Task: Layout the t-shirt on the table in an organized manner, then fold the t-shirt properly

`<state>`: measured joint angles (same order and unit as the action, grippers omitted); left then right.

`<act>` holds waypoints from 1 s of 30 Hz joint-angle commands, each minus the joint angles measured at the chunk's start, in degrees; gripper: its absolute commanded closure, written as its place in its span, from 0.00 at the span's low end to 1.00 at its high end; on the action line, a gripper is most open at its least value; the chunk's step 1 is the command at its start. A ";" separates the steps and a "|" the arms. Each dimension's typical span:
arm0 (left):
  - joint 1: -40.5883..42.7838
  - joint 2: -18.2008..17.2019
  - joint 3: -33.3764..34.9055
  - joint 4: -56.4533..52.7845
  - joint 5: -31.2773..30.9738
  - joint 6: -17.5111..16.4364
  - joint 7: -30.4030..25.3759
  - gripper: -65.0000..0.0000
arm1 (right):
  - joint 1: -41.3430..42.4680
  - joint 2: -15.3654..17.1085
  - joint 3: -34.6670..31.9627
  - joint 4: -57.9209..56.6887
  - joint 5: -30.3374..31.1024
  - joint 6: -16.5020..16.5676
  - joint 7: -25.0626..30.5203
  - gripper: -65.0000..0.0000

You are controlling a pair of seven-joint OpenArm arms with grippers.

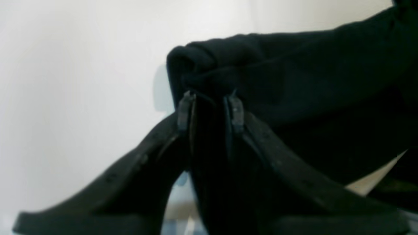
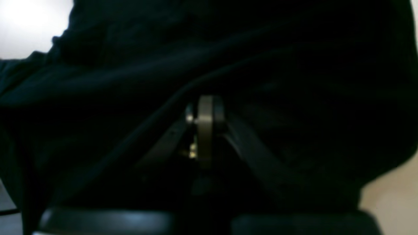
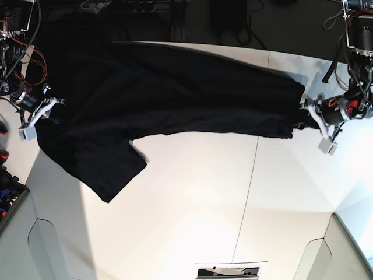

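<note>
Next, my right gripper will move back and open, empty, by the black t-shirt's end at the white table's near edge (image 3: 63, 42), on my own side.
The black t-shirt (image 3: 163, 93) hangs stretched sideways over the far half of the white table (image 3: 192, 204), with one sleeve (image 3: 108, 169) drooping toward the table at the left. On the right of the base view my left gripper (image 3: 304, 116) pinches one end of the shirt; in the left wrist view a bunched fold of the t-shirt (image 1: 294, 81) sits between the jaws of my left gripper (image 1: 210, 107). At the left of the base view my right gripper (image 3: 51, 111) holds the other end. Up close my right gripper (image 2: 205, 120) is pressed shut, and the dark t-shirt (image 2: 228, 49) fills the view.
A thin dark seam (image 3: 250, 186) crosses the table. Red and black cables (image 3: 17, 52) hang by the right arm's base at the left. Dark gear (image 3: 227, 17) lies beyond the far edge. A small flat object (image 3: 230, 270) sits at the near edge.
</note>
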<state>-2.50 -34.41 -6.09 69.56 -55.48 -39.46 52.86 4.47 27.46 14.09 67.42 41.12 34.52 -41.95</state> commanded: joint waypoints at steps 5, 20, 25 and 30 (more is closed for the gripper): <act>-6.23 -0.17 -0.57 -3.17 2.80 -0.54 -2.89 0.74 | 4.04 0.94 0.07 -2.62 -5.03 -1.27 2.16 1.00; -14.75 -0.55 -0.59 -12.00 -4.02 -0.54 -3.34 0.74 | 12.68 0.94 0.98 -4.02 -3.10 -1.31 1.79 1.00; -11.78 -3.87 -0.74 -4.66 -10.84 -0.54 1.86 0.74 | 7.45 1.09 7.43 8.04 0.96 -1.29 -2.12 1.00; -6.05 -8.22 -0.74 4.42 -12.98 -0.54 2.29 0.74 | -2.23 1.07 16.09 20.11 4.72 -1.27 -4.42 1.00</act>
<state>-7.35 -41.43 -6.37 73.01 -66.87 -39.27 56.12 1.34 27.33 29.89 86.78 44.69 32.77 -47.57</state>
